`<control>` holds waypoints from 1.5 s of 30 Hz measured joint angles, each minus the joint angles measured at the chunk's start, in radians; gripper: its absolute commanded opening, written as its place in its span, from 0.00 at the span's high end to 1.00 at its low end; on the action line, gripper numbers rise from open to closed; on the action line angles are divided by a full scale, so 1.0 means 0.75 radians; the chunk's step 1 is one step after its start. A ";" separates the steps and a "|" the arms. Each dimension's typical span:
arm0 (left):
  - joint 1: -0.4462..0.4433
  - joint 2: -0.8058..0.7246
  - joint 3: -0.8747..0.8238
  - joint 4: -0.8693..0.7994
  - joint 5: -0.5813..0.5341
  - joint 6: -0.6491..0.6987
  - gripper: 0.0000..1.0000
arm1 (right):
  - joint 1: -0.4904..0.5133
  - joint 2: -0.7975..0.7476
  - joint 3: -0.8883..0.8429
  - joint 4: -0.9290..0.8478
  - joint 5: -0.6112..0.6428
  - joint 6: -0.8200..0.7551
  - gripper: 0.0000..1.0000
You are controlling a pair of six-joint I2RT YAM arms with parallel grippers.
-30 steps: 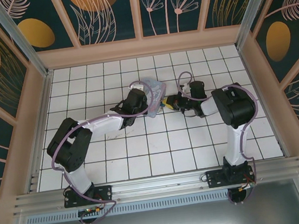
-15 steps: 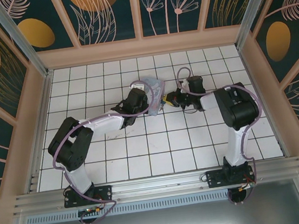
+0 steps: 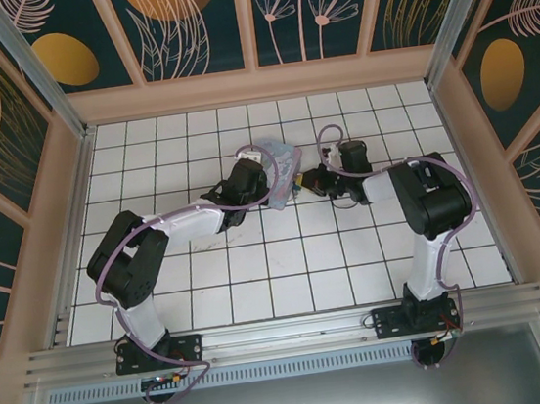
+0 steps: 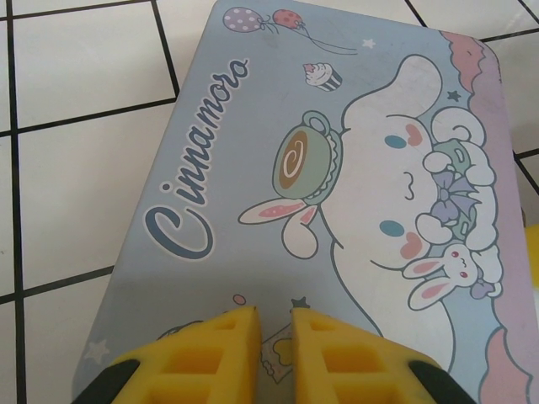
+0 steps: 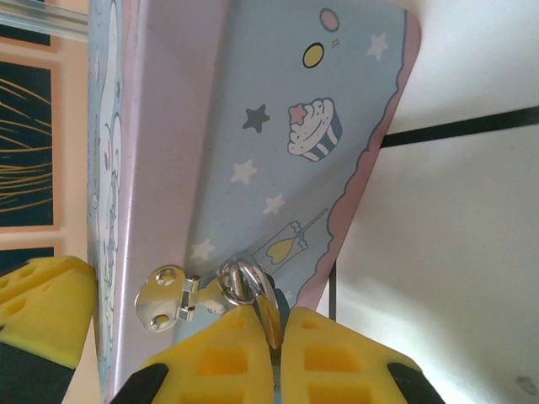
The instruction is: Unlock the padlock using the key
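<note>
The shackle is crowded by my right gripper's fingertips and is still hooked through the hasp, so I should open, take the padlock's body (image 5: 282, 305) farther from the shackle and unhook it.
The pale blue cartoon tin (image 4: 253, 168) lies under my left gripper (image 4: 274, 313). Its yellow fingertips (image 4: 240, 324) rest on the lid a narrow gap apart, with nothing between them. In the right wrist view, the padlock's silvery shackle (image 5: 242, 282) hangs through the tin's metal hasp (image 5: 168, 299). My right gripper (image 5: 274, 316) is shut on a thin metal piece right below it, which I take for the key (image 5: 269, 318). The padlock's body is hidden behind these fingers. From above, both grippers meet at the tin (image 3: 282, 156), the left gripper (image 3: 269, 177) from the left and the right gripper (image 3: 311, 179) from the right.
White tiled floor (image 3: 258, 263) spreads around the tin, with open tiles toward the near edge. Patterned walls (image 3: 249, 27) and a wooden rim enclose the cell. One yellow finger of the left gripper (image 5: 42, 311) shows beside the tin's lid in the right wrist view.
The right gripper has shifted slightly away from the arm bases along the tin's side, its wrist turning. The tin and the left arm have barely moved.
</note>
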 measured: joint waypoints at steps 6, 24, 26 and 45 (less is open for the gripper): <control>0.000 0.000 0.000 -0.001 0.004 0.000 0.81 | 0.003 -0.002 -0.081 0.152 0.001 0.052 0.95; 0.000 0.000 0.000 -0.001 0.007 0.010 0.83 | 0.021 -0.002 -0.161 0.283 0.052 0.140 0.69; 0.000 0.000 0.000 -0.001 0.006 0.010 0.83 | 0.021 -0.002 -0.166 0.286 0.059 0.144 0.69; 0.000 0.003 0.005 -0.006 0.005 0.010 0.83 | 0.052 -0.002 -0.209 0.375 0.070 0.151 0.83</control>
